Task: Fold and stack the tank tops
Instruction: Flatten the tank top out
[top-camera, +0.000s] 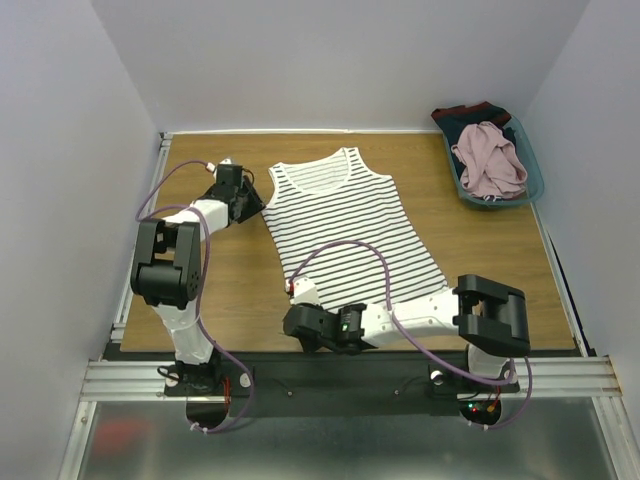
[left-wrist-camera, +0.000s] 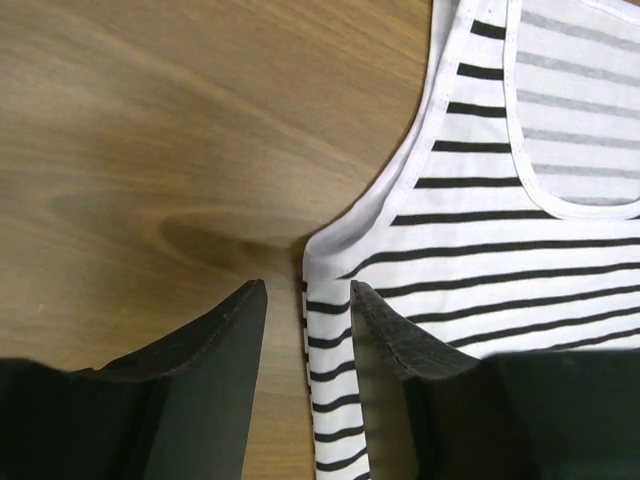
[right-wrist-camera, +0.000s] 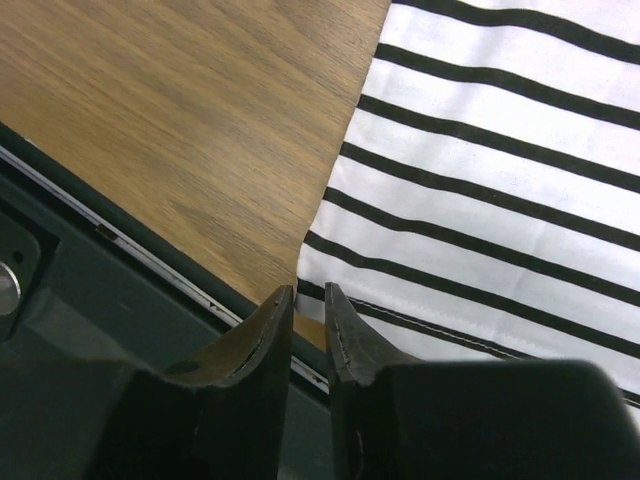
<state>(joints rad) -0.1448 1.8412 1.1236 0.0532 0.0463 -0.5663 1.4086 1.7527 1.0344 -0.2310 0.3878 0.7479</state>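
Note:
The side edge of the white tank top slants toward the hem, so my left gripper needs to pinch the tank top's armhole corner (left-wrist-camera: 324, 261) and help pull its side straight before folding.
The white tank top with thin black stripes (top-camera: 348, 225) lies flat on the wooden table (top-camera: 230, 290), neck at the far end. My left gripper (top-camera: 248, 203) is at its left side just below the armhole. It is open, and the top's side edge (left-wrist-camera: 330, 350) runs between the jaws. My right gripper (top-camera: 297, 322) is at the near left hem corner (right-wrist-camera: 312, 275). Its jaws stand a narrow gap apart with the corner at their tips, and the cloth lies flat. The pink-mauve tank top (top-camera: 488, 158) lies crumpled in a basket at the far right.
A teal basket (top-camera: 535, 190) stands at the far right corner and also holds dark navy-and-red clothing (top-camera: 470, 114). The table's near edge and a metal rail (right-wrist-camera: 150, 265) lie right under my right gripper. White walls close in three sides.

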